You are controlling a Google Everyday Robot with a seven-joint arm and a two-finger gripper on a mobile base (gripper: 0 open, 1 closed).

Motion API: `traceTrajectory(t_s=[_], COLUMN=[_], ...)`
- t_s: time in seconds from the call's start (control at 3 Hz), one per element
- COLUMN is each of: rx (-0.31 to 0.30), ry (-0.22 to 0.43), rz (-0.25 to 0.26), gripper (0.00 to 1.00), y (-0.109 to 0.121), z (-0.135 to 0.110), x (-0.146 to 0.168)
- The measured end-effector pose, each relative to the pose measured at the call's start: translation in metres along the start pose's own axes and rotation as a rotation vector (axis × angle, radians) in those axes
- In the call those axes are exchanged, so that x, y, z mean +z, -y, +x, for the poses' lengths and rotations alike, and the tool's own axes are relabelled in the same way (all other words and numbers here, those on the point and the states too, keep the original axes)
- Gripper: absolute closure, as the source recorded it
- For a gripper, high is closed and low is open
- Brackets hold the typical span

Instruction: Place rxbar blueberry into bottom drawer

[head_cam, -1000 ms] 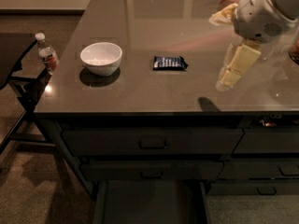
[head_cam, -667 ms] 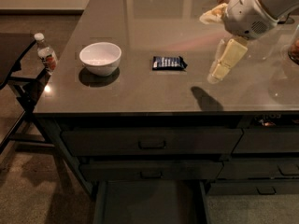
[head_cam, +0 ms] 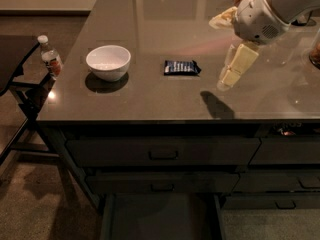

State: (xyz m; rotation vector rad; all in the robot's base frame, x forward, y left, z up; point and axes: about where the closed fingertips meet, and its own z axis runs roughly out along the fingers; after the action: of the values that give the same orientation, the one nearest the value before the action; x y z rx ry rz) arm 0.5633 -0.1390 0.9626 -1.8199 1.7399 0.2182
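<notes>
The rxbar blueberry lies on the countertop near the white bowl, and my gripper will close on the middle of the rxbar blueberry (head_cam: 183, 68).
The rxbar blueberry (head_cam: 181, 67) lies flat on the dark countertop, right of the white bowl (head_cam: 108, 62). It is a small navy-blue wrapper with white print. My gripper (head_cam: 225, 83) hangs from the white arm at the upper right. It points down and left, well above the counter, a short way right of the bar and not touching it. It holds nothing. The bottom drawer (head_cam: 160, 218) is pulled out at the lower edge of the view, and its flat floor shows bare.
A plastic water bottle (head_cam: 50, 57) stands on a dark side stand left of the counter. Two shut drawers with dark bar handles (head_cam: 163, 155) sit above the open one. More drawers (head_cam: 280, 184) lie to the right. A dark object (head_cam: 315, 54) stands at the counter's right edge.
My gripper has moved left across the counter, closer to the bar. The bar, the bowl and the drawer have not moved.
</notes>
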Motion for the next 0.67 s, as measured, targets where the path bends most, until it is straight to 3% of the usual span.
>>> traceTrajectory(t_s=[0.67], rx=[0.060], ry=[0.018], rz=[-0.019], gripper=[0.00], y=[0.041], z=[0.006], x=[0.053])
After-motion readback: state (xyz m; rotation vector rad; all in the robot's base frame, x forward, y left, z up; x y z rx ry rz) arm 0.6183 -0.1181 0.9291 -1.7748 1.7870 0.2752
